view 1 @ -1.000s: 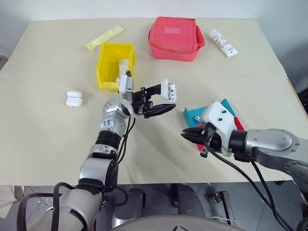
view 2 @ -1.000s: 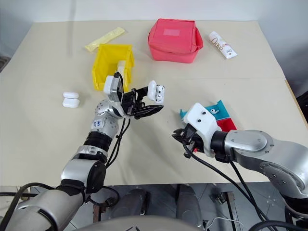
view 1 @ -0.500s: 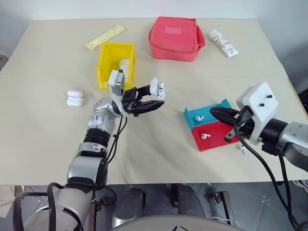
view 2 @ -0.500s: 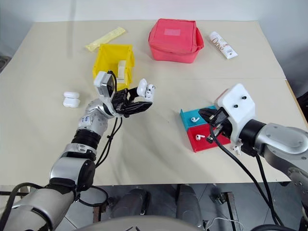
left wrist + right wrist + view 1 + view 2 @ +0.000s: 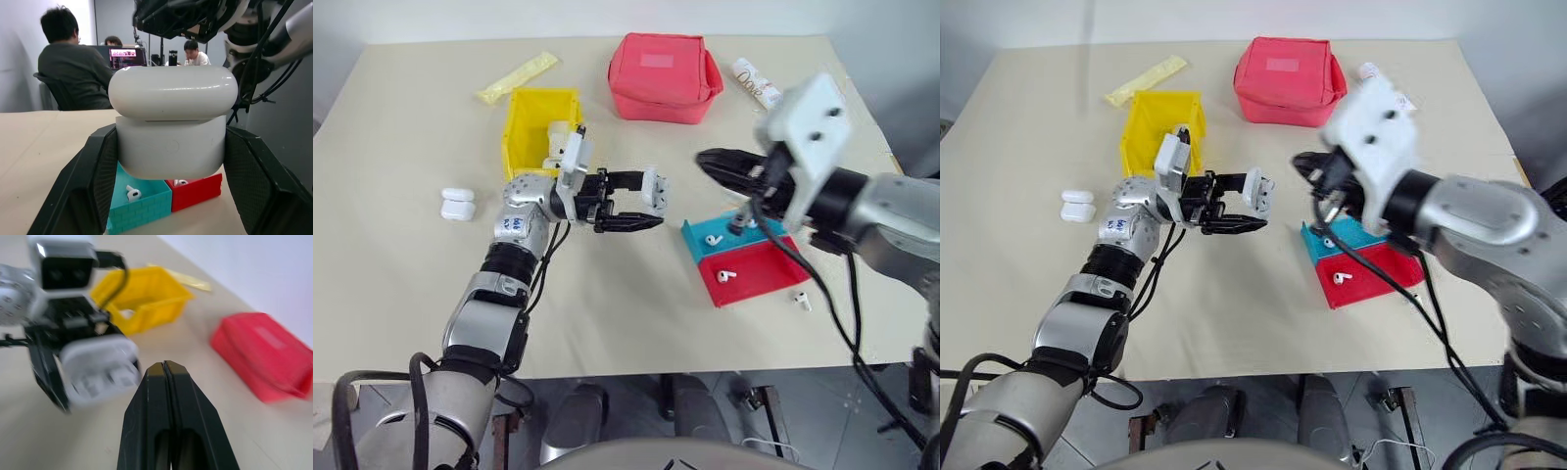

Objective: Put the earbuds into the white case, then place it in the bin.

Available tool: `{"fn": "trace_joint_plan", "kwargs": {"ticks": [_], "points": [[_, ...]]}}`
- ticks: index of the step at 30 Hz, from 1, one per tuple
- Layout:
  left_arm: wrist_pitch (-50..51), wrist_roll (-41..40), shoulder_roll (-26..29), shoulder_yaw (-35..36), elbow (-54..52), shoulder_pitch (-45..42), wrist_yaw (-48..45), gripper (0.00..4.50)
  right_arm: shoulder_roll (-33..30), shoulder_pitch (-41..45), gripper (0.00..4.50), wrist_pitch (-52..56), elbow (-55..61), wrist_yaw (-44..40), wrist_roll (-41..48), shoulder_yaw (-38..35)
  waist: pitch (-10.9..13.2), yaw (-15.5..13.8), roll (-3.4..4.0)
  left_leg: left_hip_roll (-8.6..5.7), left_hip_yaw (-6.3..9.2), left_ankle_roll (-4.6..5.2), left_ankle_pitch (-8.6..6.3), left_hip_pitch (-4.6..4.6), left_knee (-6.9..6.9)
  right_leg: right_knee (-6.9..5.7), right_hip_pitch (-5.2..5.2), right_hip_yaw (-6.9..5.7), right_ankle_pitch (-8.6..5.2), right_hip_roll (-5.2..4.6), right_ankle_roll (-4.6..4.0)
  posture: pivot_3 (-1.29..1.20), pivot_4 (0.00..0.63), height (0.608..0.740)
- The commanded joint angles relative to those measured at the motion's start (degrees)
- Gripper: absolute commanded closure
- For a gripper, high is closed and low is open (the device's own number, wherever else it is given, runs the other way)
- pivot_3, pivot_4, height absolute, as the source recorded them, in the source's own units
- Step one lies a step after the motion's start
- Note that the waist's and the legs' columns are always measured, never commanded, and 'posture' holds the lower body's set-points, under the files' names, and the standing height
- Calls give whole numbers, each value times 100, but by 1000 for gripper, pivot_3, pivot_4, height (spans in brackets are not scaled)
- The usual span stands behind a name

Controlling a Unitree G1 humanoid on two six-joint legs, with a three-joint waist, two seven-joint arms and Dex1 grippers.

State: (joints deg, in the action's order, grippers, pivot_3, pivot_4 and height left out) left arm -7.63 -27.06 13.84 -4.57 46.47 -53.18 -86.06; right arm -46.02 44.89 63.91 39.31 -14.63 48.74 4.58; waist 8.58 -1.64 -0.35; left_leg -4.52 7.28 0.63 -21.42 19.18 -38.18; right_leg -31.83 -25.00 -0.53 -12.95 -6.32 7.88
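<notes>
The robot's left gripper should release the white case inside the yellow bin (image 5: 535, 127), next to the pale item. The case is now held above the table's middle.
My left gripper (image 5: 651, 199) is shut on the white case (image 5: 658, 186) and holds it above the table's middle, right of the bin (image 5: 514, 137). The case's lid looks hinged open toward the right arm. My right gripper (image 5: 702, 158) hangs in the air just right of the case, pointing at it, with its fingers (image 5: 164, 369) pressed together; nothing shows between them. Two of the earbuds (image 5: 713, 238) lie in the blue tray (image 5: 744, 233), one (image 5: 725, 277) in the red tray (image 5: 759, 272), and one (image 5: 800, 299) on the table beside them.
One more white case sits open left of the bin, which holds a pale item (image 5: 556, 137). A red pouch (image 5: 661, 69), a yellow packet (image 5: 517, 78) and a white tube (image 5: 756, 83) lie along the far side. People sit behind the table (image 5: 73, 63).
My right gripper has risen from the trays and swung left, up to the held case. The left gripper has kept its grip and turned the case toward it.
</notes>
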Motion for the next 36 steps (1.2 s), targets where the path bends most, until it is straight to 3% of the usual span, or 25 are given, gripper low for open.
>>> {"fn": "trace_joint_plan", "kwargs": {"ticks": [1,8,20,32,36], "points": [[-211,172,-54,2,-53,-31,-443,1711,171,454,4483,-48,-336,-229,-474,481,-1,-1,-1,-6,0,2,1,4,-2,-3,-3,-1,0,-4,0,0,150,740],[-409,470,-87,-35,12,-15,-288,1711,337,798,4483,-220,-645,-961,-1022,1075,-1,11,-2,-22,-1,9,8,3,-3,-9,-4,0,3,-14,5,0,150,740],[-500,561,-114,166,154,-46,-220,1711,206,494,4483,75,-370,-1404,-1248,866,-2,12,-3,-25,-2,8,8,4,-4,-14,-7,0,3,-17,5,0,150,740],[-489,545,-91,471,136,-27,-96,1711,-610,-310,4483,273,-40,-1579,-1183,-360,-6,4,-9,-30,-5,11,9,3,-4,-15,-7,0,3,-21,6,0,150,740],[-403,499,-3,613,39,8,50,1711,-344,-1117,4483,141,166,-1621,-780,-1552,-7,-15,-12,-30,-5,11,9,4,-5,-14,-6,1,4,-22,8,0,150,740]]}}
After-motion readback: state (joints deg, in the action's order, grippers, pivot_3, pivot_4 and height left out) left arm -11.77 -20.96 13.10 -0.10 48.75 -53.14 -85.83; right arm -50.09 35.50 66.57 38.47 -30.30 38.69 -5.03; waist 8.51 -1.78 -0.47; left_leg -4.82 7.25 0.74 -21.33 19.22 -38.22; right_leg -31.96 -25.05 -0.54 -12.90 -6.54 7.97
